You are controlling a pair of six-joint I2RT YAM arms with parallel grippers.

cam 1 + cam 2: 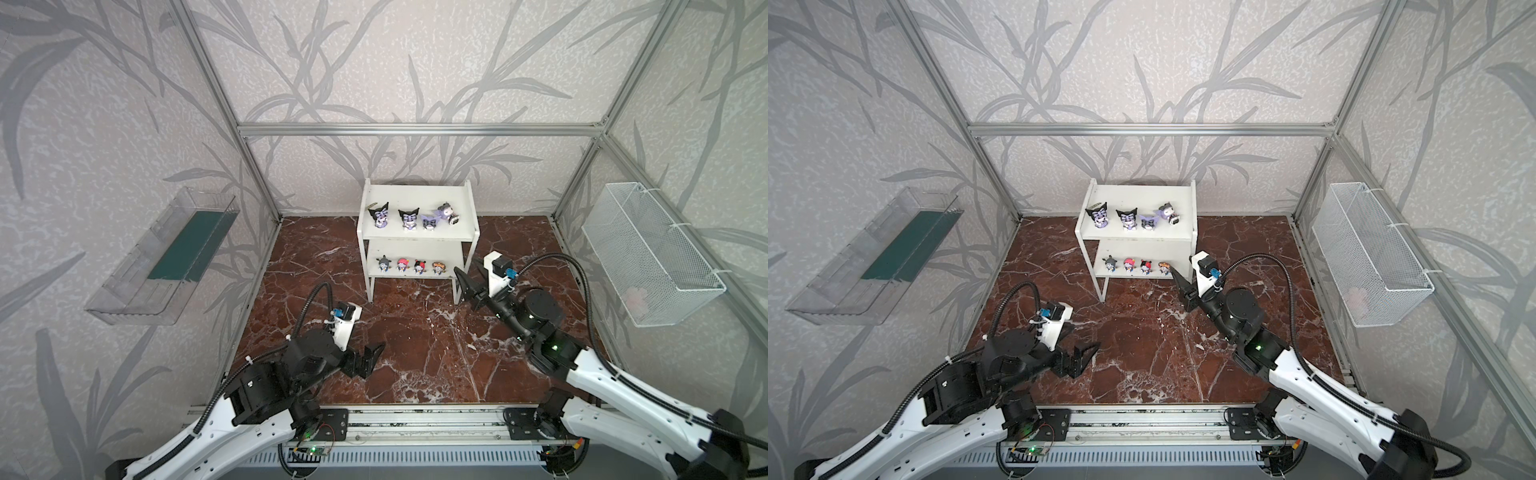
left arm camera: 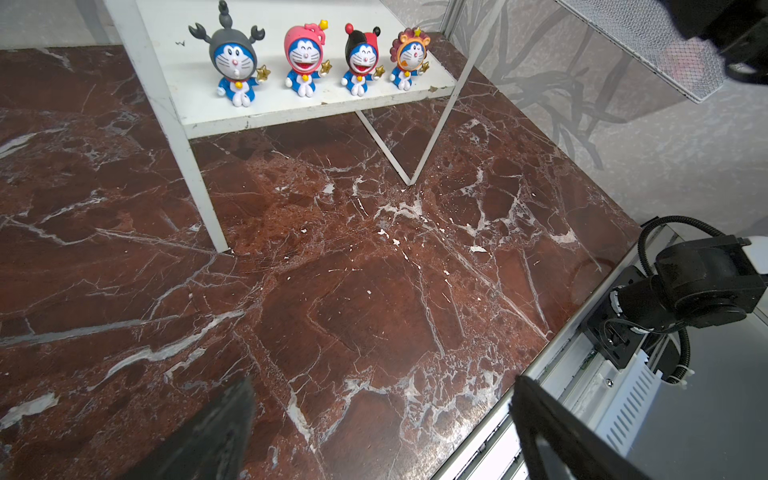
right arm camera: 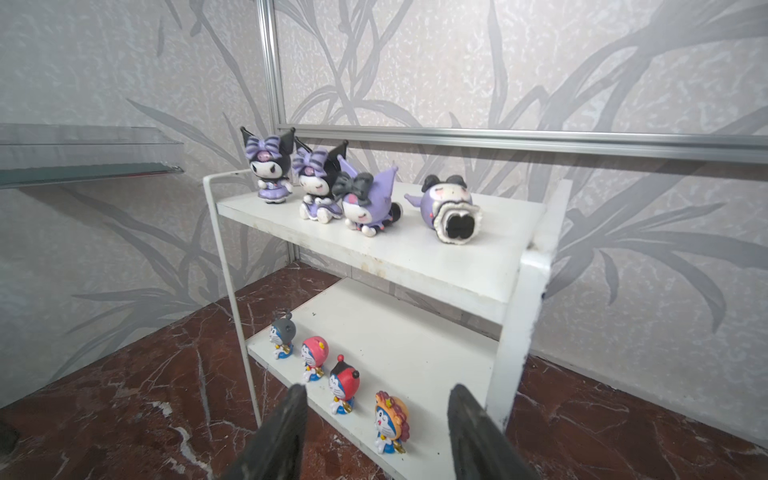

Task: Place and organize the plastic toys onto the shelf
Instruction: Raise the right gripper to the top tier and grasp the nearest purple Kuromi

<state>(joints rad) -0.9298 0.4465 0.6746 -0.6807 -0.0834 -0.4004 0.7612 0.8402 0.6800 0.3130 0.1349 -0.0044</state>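
The lavender toy is lying on its side on the shelf's top board, and my right gripper will go there next and grab its body [image 1: 452, 216] [image 3: 446, 216], below its head.
The white two-tier shelf [image 1: 415, 239] [image 1: 1133, 239] stands at the back middle. On its top board are a black-eared toy [image 1: 379, 214], a second like it [image 1: 409, 218], a lavender one [image 1: 431, 220], and a lavender toy [image 3: 451, 208] lying on its side. The lower board [image 2: 291, 112] carries the grey [image 1: 383, 263], pink [image 1: 402, 264], black-red [image 1: 419, 266] and orange [image 3: 390, 419] toys, all upright. My right gripper [image 1: 465, 264] [image 3: 376, 390] is open in the air in front of the shelf's right side, well short of the orange toy and holding nothing. My left gripper [image 1: 374, 357] [image 2: 383, 382] hangs open and empty over the front-left floor.
A clear plastic tray [image 1: 166, 257] hangs on the left wall and a white wire-mesh basket [image 1: 648, 253] on the right wall. The floor is dark red marble [image 1: 415, 353]. An aluminium rail [image 1: 415, 419] runs along the front edge. The shelf's thin right legs [image 2: 432, 137] stand close to my right gripper.
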